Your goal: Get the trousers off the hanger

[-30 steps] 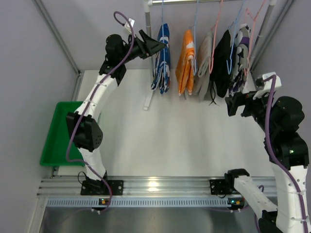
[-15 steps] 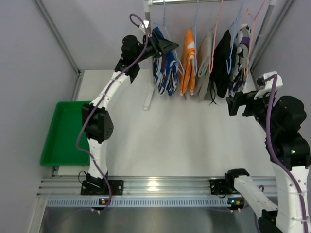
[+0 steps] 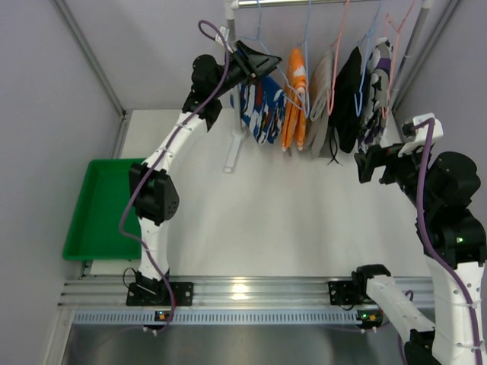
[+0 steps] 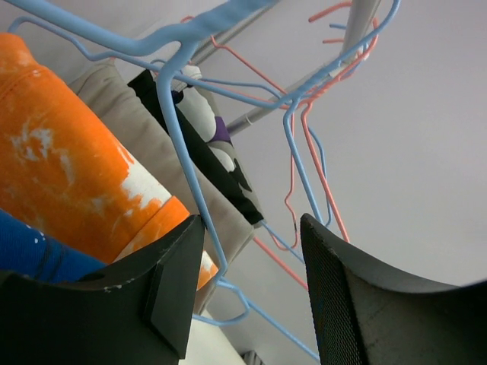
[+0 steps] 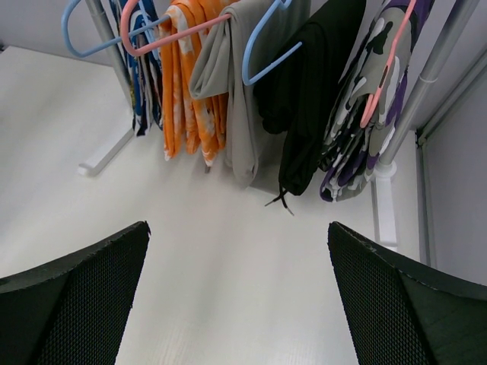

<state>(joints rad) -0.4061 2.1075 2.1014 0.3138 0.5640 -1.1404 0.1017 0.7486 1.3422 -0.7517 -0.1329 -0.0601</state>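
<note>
The blue hanger slants to the orange trousers; my left gripper will let it swing clear, then grip its wire [image 4: 196, 194] and pull it back toward my base.
Several trousers hang on wire hangers from a rail: blue with white pattern [image 3: 262, 106], orange [image 3: 293, 95], grey [image 3: 319, 95]. My left gripper [image 3: 274, 67] is raised at the blue hanger [image 3: 283, 76], just above the blue trousers. In the left wrist view the gripper [image 4: 251, 281] is open, and the blue hanger wire [image 4: 199, 205] runs between the jaws close to the left finger [image 4: 171, 289]. The orange trousers [image 4: 76, 167] and the blue trousers [image 4: 30, 255] lie beside it. My right gripper [image 3: 371, 163] is open and empty, raised near the right end of the rack.
Black trousers [image 3: 348, 91] and a purple-white patterned garment [image 3: 377, 84] hang at the right end of the rail [image 3: 304, 2]. The rack's white foot [image 3: 232, 152] rests on the table. A green tray [image 3: 91, 213] sits at the left edge.
My left arm has swung right to the rack and reached the blue hanger. The blue trousers have shifted right against the orange ones. The right arm has not moved.
</note>
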